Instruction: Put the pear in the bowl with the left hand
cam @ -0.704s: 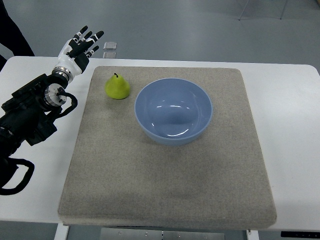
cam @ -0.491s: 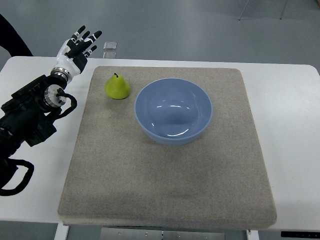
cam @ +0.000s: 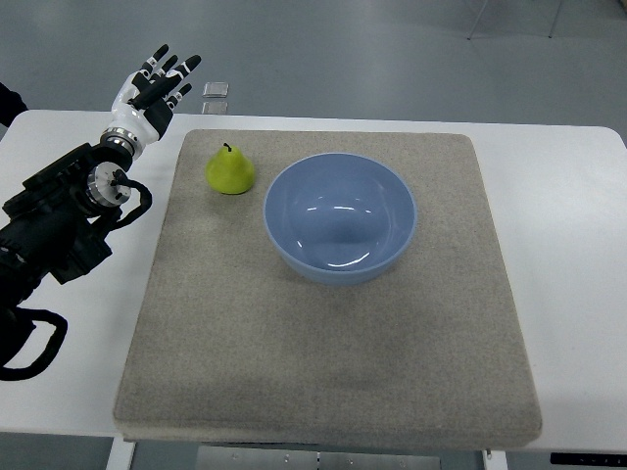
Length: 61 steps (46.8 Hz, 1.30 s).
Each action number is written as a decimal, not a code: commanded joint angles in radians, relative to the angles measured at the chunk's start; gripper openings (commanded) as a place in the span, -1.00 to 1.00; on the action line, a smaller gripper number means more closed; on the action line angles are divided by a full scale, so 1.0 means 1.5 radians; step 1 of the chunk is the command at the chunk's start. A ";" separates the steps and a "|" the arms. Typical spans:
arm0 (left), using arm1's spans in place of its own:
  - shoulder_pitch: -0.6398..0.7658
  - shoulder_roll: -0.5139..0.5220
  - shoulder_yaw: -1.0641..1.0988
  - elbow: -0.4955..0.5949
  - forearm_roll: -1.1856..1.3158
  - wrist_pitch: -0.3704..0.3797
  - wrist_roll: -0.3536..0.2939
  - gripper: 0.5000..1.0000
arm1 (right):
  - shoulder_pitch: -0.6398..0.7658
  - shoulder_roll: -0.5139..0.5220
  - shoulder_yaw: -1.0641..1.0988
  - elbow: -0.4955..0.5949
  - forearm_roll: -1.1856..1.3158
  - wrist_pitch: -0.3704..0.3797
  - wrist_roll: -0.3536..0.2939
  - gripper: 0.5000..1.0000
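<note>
Next, my left gripper will go to the green pear's round body (cam: 229, 174) and close there, with its fingers around the pear's sides.
A green pear (cam: 229, 170) stands upright on the grey mat (cam: 323, 323), just left of the blue bowl (cam: 340, 217). The bowl holds nothing. My left hand (cam: 155, 86) hovers over the table's far left corner, up and to the left of the pear, apart from it. Its fingers are spread and hold nothing. The left arm (cam: 61, 215) comes in from the picture's left edge. No right arm shows.
The mat lies on a white table (cam: 568, 245). A small clear square object (cam: 216, 90) sits on the floor side beyond the table's far edge. A dark sleeve of a person (cam: 8, 98) shows at the left edge.
My left hand has shifted slightly up, away from me, fingers still spread. The dark figure at the upper left has drawn back mostly out of view. Pear and bowl have not moved.
</note>
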<state>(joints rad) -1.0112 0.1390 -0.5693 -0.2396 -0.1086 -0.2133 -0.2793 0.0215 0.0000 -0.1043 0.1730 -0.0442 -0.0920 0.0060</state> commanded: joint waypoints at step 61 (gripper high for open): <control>-0.254 0.210 0.398 -0.170 0.623 -0.219 -0.014 0.88 | 0.000 0.000 0.000 0.000 0.000 0.000 0.000 0.69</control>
<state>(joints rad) -1.3768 0.4194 0.0286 -0.4289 0.7665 -0.5448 -0.2949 0.0214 0.0000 -0.1043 0.1732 -0.0443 -0.0920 0.0062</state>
